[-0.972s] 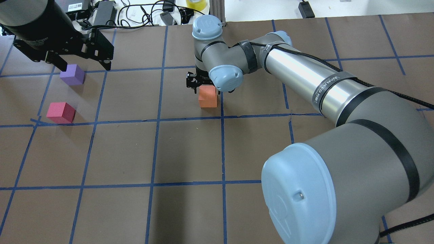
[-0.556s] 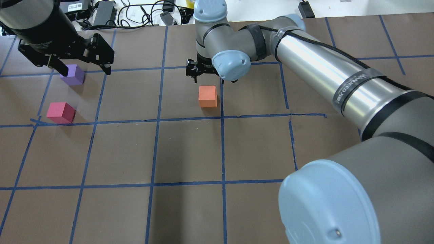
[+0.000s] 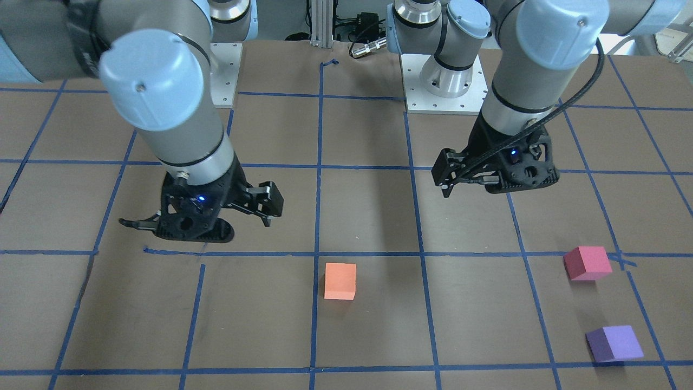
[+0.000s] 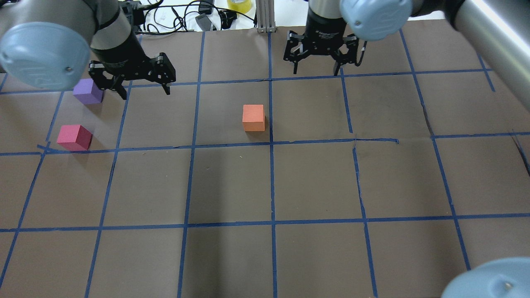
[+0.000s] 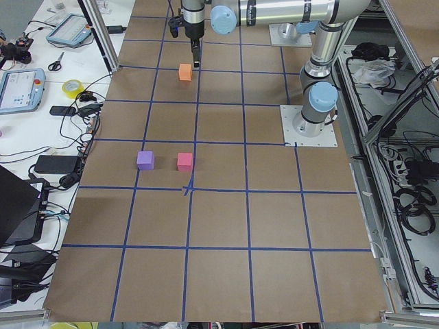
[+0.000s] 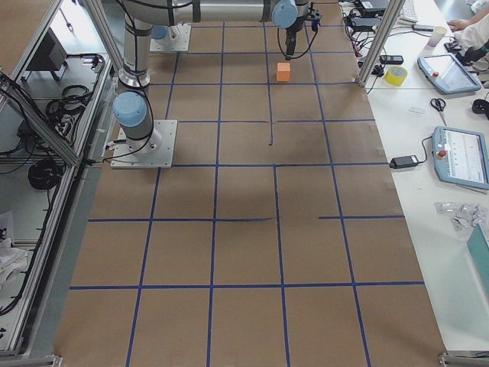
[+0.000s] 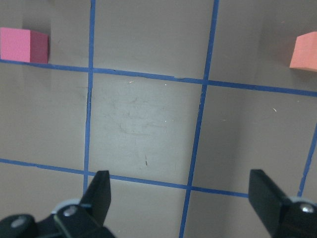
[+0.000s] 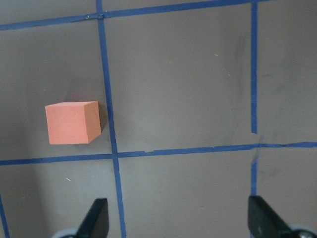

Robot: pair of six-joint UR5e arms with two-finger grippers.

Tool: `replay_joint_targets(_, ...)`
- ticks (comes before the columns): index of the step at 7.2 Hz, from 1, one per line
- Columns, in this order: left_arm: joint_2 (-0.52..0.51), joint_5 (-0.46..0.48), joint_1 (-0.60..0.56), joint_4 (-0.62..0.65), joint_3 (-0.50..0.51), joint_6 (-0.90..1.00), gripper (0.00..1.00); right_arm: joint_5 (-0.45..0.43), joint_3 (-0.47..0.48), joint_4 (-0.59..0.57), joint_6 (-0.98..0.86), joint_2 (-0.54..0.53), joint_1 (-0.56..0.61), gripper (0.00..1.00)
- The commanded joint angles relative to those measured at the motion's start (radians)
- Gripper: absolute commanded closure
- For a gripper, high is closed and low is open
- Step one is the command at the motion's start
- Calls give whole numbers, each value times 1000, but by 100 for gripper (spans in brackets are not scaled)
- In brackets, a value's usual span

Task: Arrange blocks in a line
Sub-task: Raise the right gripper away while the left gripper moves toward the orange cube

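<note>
Next, my left gripper closes on the opposite sides of the orange block [image 3: 340, 280] [image 7: 306, 52], putting one finger between the block and the blue tape line next to it.
The orange block [image 4: 253, 117] sits alone beside a blue tape line mid-table; it also shows in the front view [image 3: 340, 281] and the right wrist view [image 8: 73, 122]. The purple block [image 4: 88, 91] and the pinkish-red block [image 4: 74, 137] sit close together at the far left. My left gripper [image 4: 145, 92] is open and empty, hovering just right of the purple block. My right gripper [image 4: 315, 71] is open and empty, hovering beyond and to the right of the orange block. The left wrist view shows the pinkish-red block [image 7: 24, 44] and the orange block [image 7: 304, 51] at its top corners.
The brown table [image 4: 232, 186] carries a grid of blue tape lines. Cables, a power brick and a yellow tape roll [image 4: 239, 5] lie past the far edge. Arm bases [image 3: 444, 81] stand on the robot's side.
My right gripper has risen off the orange block and swung right and farther away, leaving the block on the table. My left gripper has moved right, away from the purple block.
</note>
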Motion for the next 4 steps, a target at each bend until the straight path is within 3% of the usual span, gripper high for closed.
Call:
replay_joint_targets(1, -103, -11, -53, 150, -52, 37, 0, -53, 1, 179, -71, -103, -53, 0)
replay_joint_targets(2, -156, -17, -53, 283, -64, 88, 0, -61, 2, 209, -103, -132, -53, 0)
replay_joint_targets(4, -236, -17, -85, 313, 13, 94, 1, -64, 75, 203, -168, -202, -53, 0)
